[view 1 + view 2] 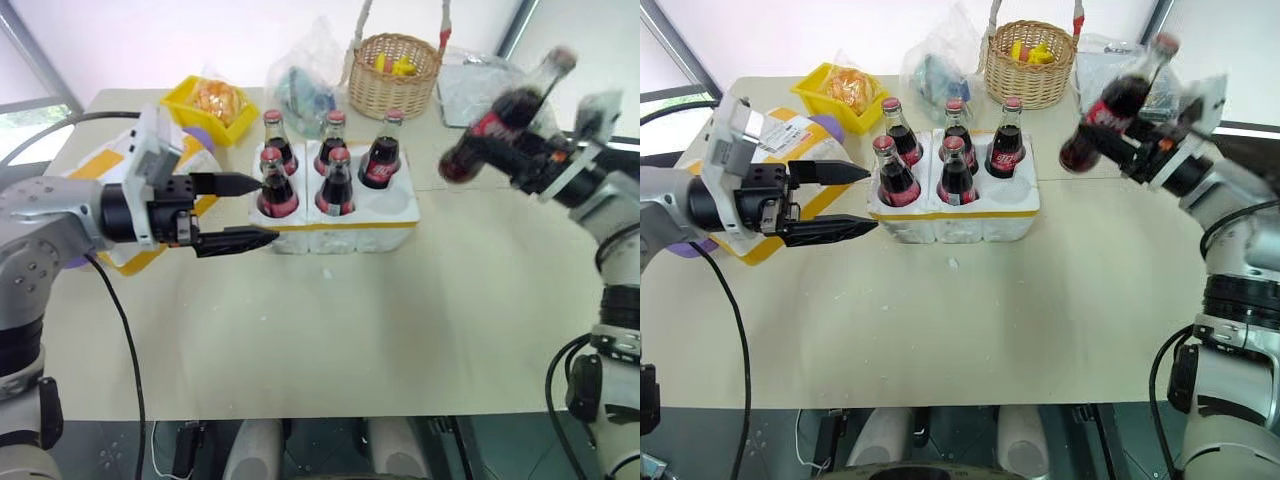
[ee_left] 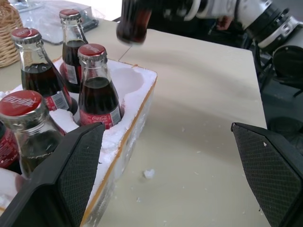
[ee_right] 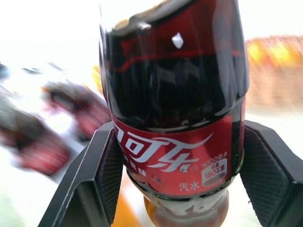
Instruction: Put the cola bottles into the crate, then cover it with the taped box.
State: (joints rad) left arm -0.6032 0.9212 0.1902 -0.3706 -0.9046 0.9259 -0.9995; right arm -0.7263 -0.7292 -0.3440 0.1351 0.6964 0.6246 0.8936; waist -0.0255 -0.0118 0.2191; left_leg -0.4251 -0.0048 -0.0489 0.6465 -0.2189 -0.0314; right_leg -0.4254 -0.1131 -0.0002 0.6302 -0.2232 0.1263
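Observation:
The robot's left gripper should next move to the taped box and close on its purple handle (image 1: 76, 262) at the end farthest from the yellow bin.
Several cola bottles (image 1: 335, 180) with red caps stand upright in the wells of the white crate (image 1: 400, 232), which has a yellow tape band. Its front right well (image 1: 388, 197) is bare. My right gripper (image 1: 520, 150) is shut on another cola bottle (image 1: 498, 122), held tilted in the air to the right of the crate. In the right wrist view the pads (image 3: 110, 172) clamp that bottle at its red label (image 3: 177, 156). My left gripper (image 1: 268, 210) stands open at the crate's left end, holding nothing. The taped box (image 1: 790, 135) lies behind my left hand.
At the table's far edge stand a wicker basket (image 1: 393, 72), a yellow bin (image 1: 210, 105) with orange contents, and clear plastic bags (image 1: 300, 85). More clear plastic (image 1: 480, 85) lies behind the held bottle. Styrofoam crumbs (image 2: 148, 173) dot the beige tabletop (image 1: 330, 330).

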